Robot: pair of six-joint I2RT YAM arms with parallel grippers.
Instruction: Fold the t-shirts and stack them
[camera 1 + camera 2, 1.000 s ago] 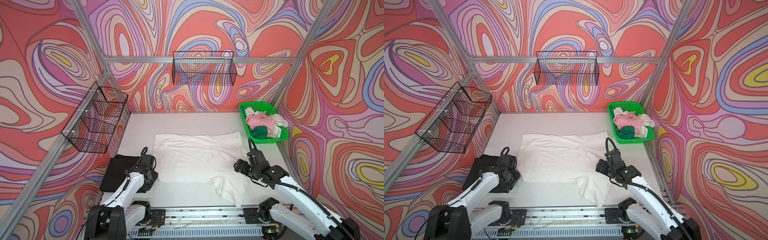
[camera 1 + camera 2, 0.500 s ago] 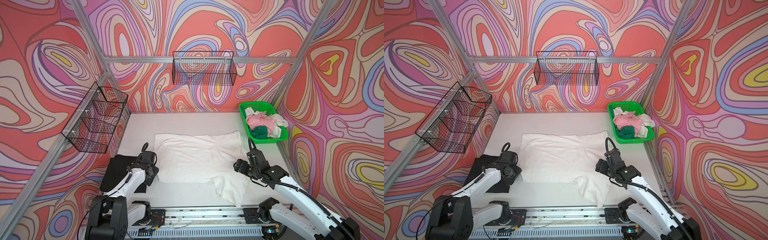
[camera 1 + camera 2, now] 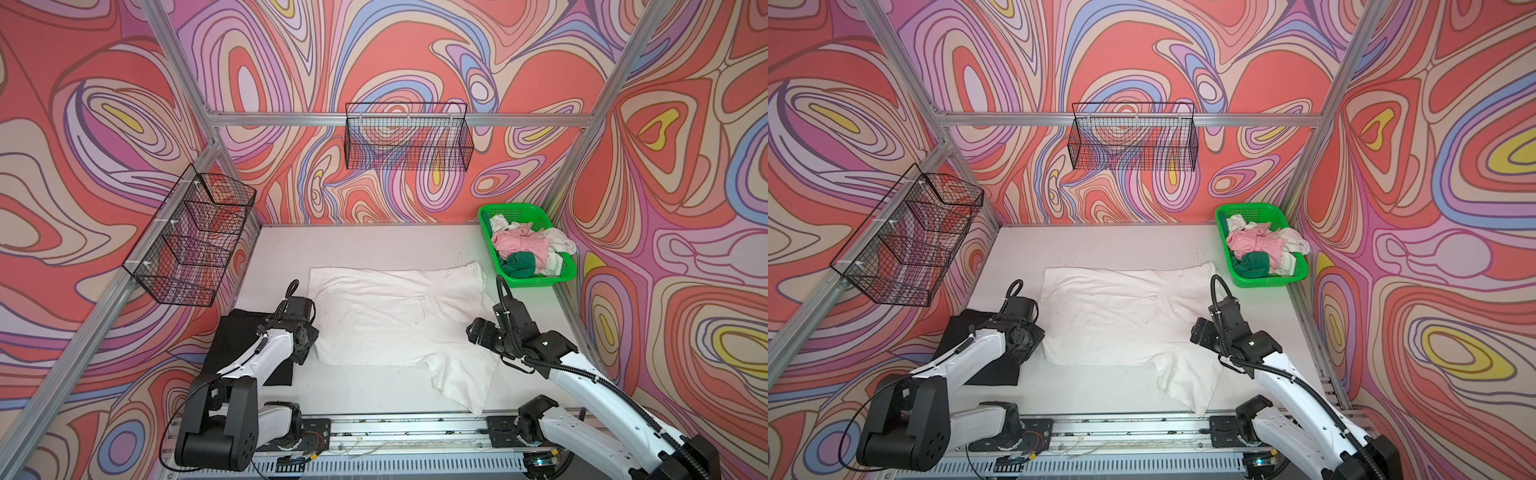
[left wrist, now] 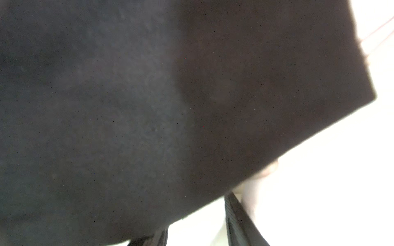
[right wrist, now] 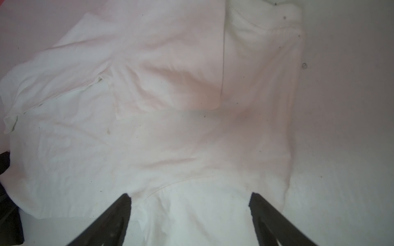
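I need to next move my right gripper to the trailing sleeve's end (image 3: 461, 401) near the metal rail and close it there on the off-white t-shirt.
A large off-white t-shirt (image 3: 395, 316) (image 3: 1121, 320) lies spread flat mid-table, one sleeve trailing toward the front edge. A folded black t-shirt (image 3: 237, 332) (image 3: 959, 328) lies at the left and fills the left wrist view (image 4: 149, 106). My left gripper (image 3: 305, 353) (image 4: 191, 221) points down where the black shirt meets the off-white shirt's left edge. It is partly open, with only white surface showing between the fingers. My right gripper (image 3: 473, 332) (image 5: 190, 196) hovers wide open over the off-white shirt (image 5: 170, 127) near its right sleeve, holding nothing.
A bright green basket (image 3: 536, 282) (image 3: 1262, 282) at the back right holds crumpled pink (image 3: 519, 245), dark green (image 3: 517, 264) and white (image 3: 557, 241) shirts. Black wire baskets hang on the back wall (image 3: 407, 141) and the left wall (image 3: 191, 241). A metal rail (image 3: 395, 428) runs along the front.
My left gripper has shifted slightly toward the back, staying near the off-white shirt's left edge. The right arm and the shirts have not moved.
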